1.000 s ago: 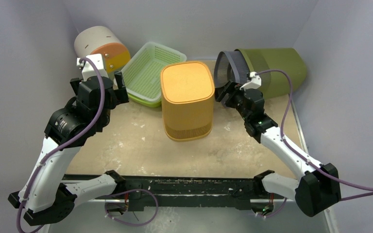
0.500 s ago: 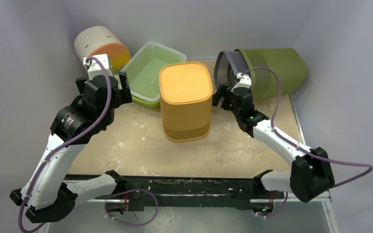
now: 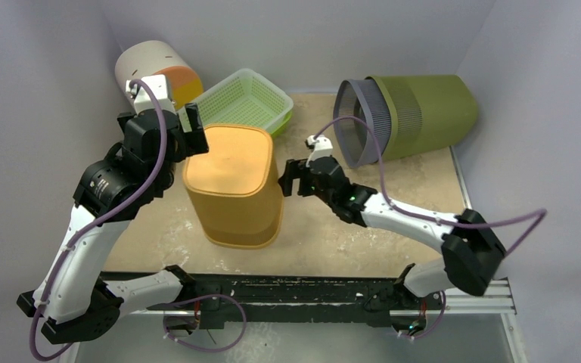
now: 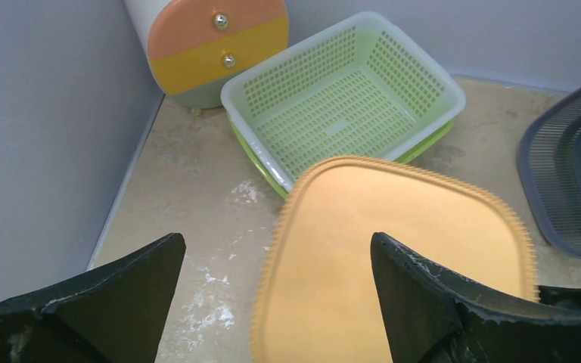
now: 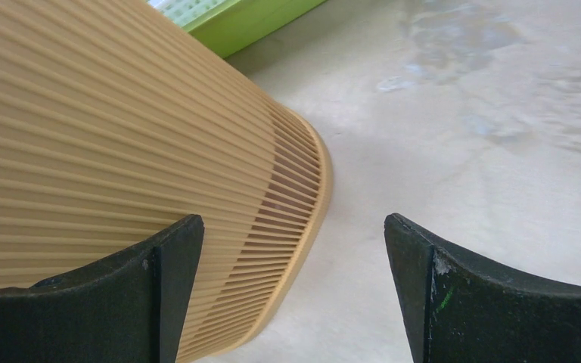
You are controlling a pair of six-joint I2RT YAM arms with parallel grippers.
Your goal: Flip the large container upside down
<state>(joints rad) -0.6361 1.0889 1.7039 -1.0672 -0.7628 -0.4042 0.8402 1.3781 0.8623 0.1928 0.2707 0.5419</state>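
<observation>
My right gripper will next move to the grey slatted liner in the olive bin, and then it should close on the liner's upper rim (image 3: 368, 111).
The large container (image 3: 233, 181) is an orange ribbed bin standing left of the table's middle, flat closed face up and slotted rim (image 5: 302, 227) down by the table. My left gripper (image 3: 194, 138) hovers open over its back left corner. In the left wrist view that gripper (image 4: 276, 240) straddles the edge of the flat face (image 4: 408, 242), one finger over the face, the other over the table. My right gripper (image 3: 292, 178) is open at the bin's right side. In the right wrist view that gripper (image 5: 293, 221) has its left finger (image 5: 159, 280) against the ribbed wall (image 5: 106, 128).
A light green mesh basket (image 3: 248, 100) sits behind the bin. An olive bin with a grey slatted liner (image 3: 416, 113) lies on its side at the back right. A white drum with an orange and yellow face (image 3: 155, 72) stands in the back left corner. Grey walls enclose three sides.
The orange bin has shifted left and toward the front. My right gripper followed it leftward, staying at its right side. My left gripper barely moved.
</observation>
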